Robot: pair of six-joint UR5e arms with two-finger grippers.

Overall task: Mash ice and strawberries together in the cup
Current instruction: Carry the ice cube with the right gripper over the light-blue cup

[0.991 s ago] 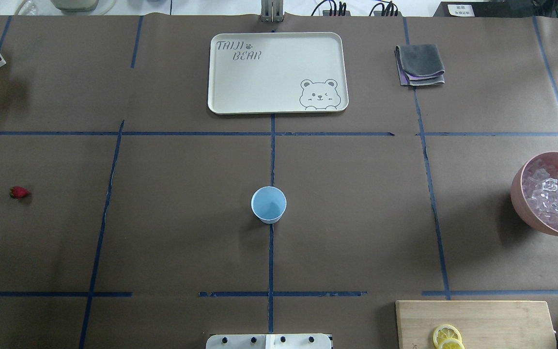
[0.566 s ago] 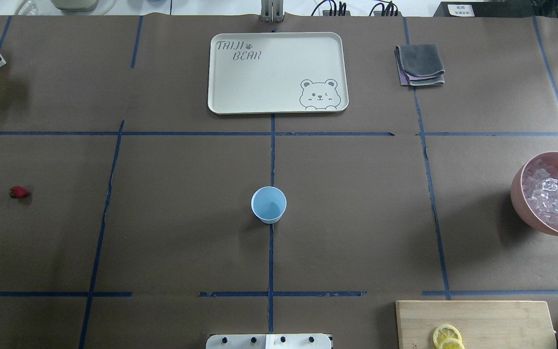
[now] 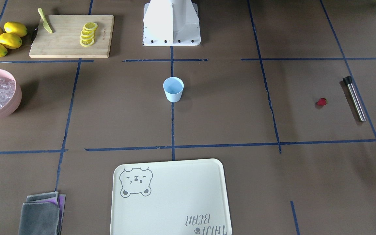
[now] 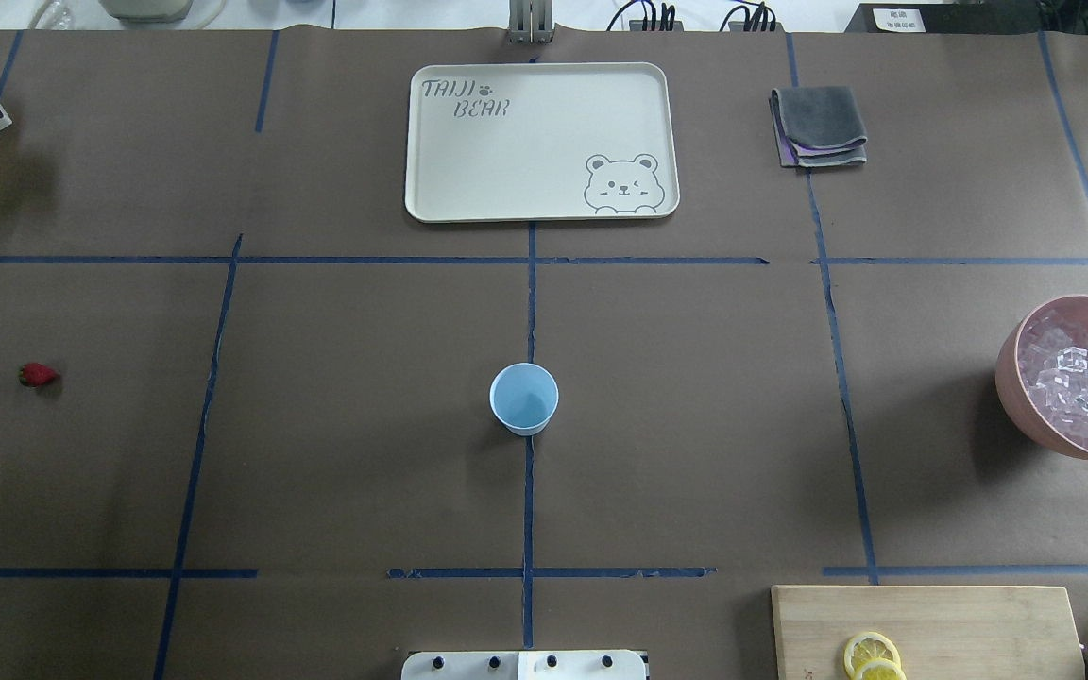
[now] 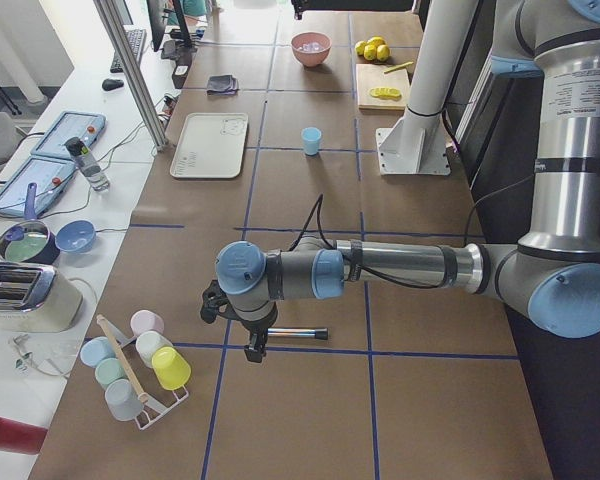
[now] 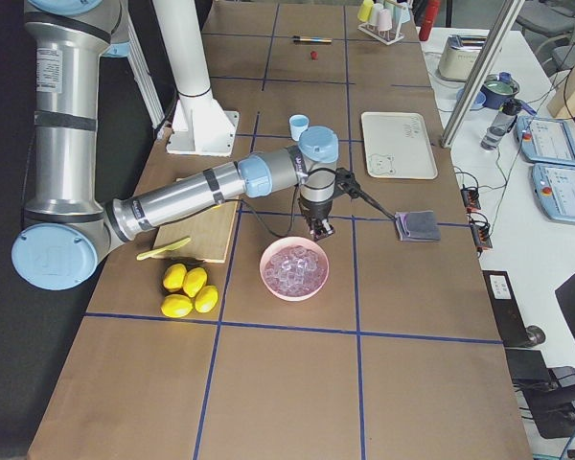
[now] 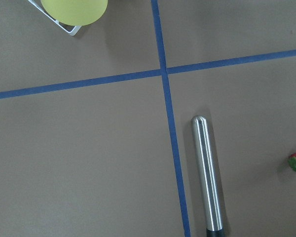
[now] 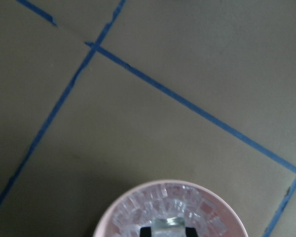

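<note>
I will let go of the ice cube with my right gripper inside the opening of the light-blue cup point(image 3: 173, 84) on the blue tape.
The light-blue cup point(image 4: 524, 399) stands upright mid-table, and nothing shows inside it point(image 3: 173, 89). The strawberry point(image 4: 37, 375) lies far left, beside a steel muddler point(image 3: 354, 98). The ice point(image 4: 1078, 378) fills a pink bowl point(image 4: 1016, 387) at far right. In the right wrist view my right gripper point(image 8: 167, 230) is above the bowl, with a clear ice cube point(image 8: 168, 223) between its dark fingertips. In the exterior left view my left gripper point(image 5: 253, 347) hangs over the muddler point(image 7: 206, 175). Its fingers show in no close view, so I cannot tell if it is open or shut.
A cream bear tray point(image 4: 544, 142) and a folded grey cloth point(image 4: 818, 126) lie at the far side. A wooden board point(image 3: 70, 36) with lemon slices and several lemons point(image 3: 2, 38) sit near the robot base point(image 3: 171, 23). A cup rack point(image 5: 140, 365) stands at the left end.
One second ago my right gripper's tip was over the bowl at the overhead view's right edge. It then left that view, and now a dark part shows higher on that edge. Nothing else moved.
</note>
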